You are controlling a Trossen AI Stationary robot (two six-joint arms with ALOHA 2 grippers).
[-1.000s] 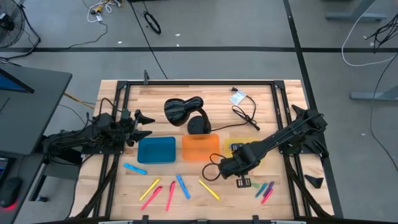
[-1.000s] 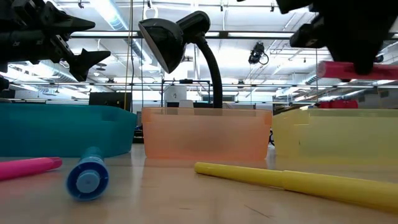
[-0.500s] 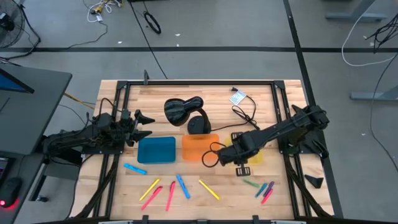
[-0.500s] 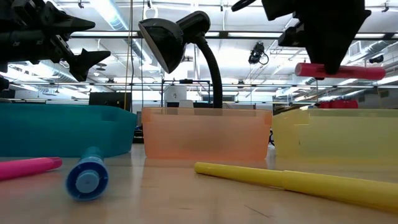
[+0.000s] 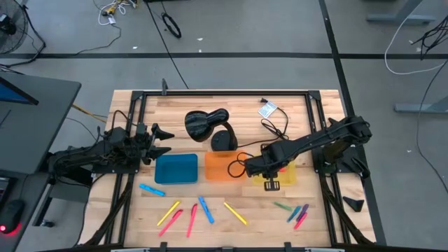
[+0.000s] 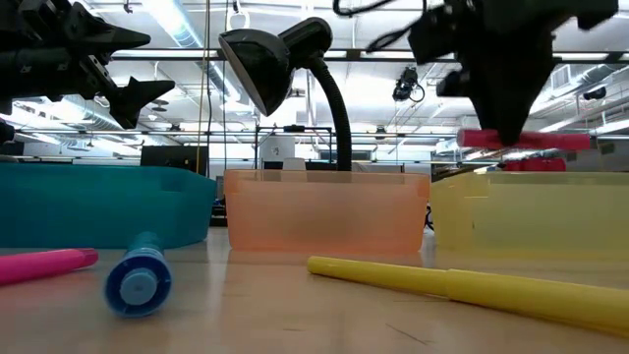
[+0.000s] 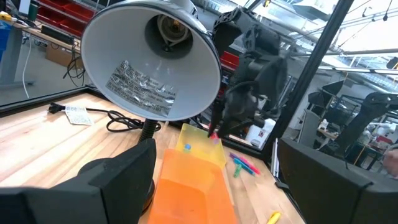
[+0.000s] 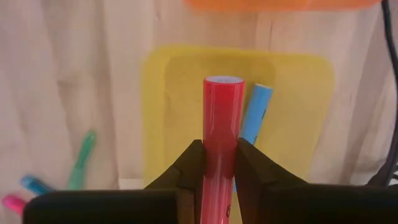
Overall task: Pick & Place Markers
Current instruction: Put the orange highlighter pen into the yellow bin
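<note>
My right gripper is going to release the red marker beside the blue marker in the yellow tray (image 5: 275, 173) (image 8: 222, 138).
My right gripper (image 5: 269, 176) hovers over the yellow tray (image 5: 288, 176), shut on a red marker (image 8: 221, 118) that shows level in the low view (image 6: 531, 140). A blue marker (image 8: 253, 112) lies inside that yellow tray (image 8: 168, 124). Several markers lie flat on the wood near the table's near edge: blue (image 5: 151, 190), yellow (image 5: 168, 211), pink (image 5: 192, 219), blue (image 5: 206, 208), yellow (image 5: 235, 213), green (image 5: 283, 206) and a mixed cluster (image 5: 299, 214). My left gripper (image 5: 161, 140) waits open beyond the blue tray (image 5: 176, 169). My right gripper pinches the red marker's barrel (image 8: 220, 155) between its two fingers (image 8: 189, 163), coming from above and pointing down, with the fingers across the marker. The marker is lifted clear and lies level above the yellow tray; one end (image 6: 570, 141) sticks out sideways.
An orange tray (image 5: 224, 166) sits between the blue and yellow trays. A black desk lamp (image 5: 207, 126) stands behind them, its cable (image 5: 276, 131) running toward the far right. A black frame (image 5: 315, 119) borders the table. Bare wood lies along the near edge between the markers.
My right gripper, still shut on the red marker, has travelled from above the near-right markers toward the table's far edge and now hangs over the yellow tray. The marker stayed level in its hold. My left arm kept still.
</note>
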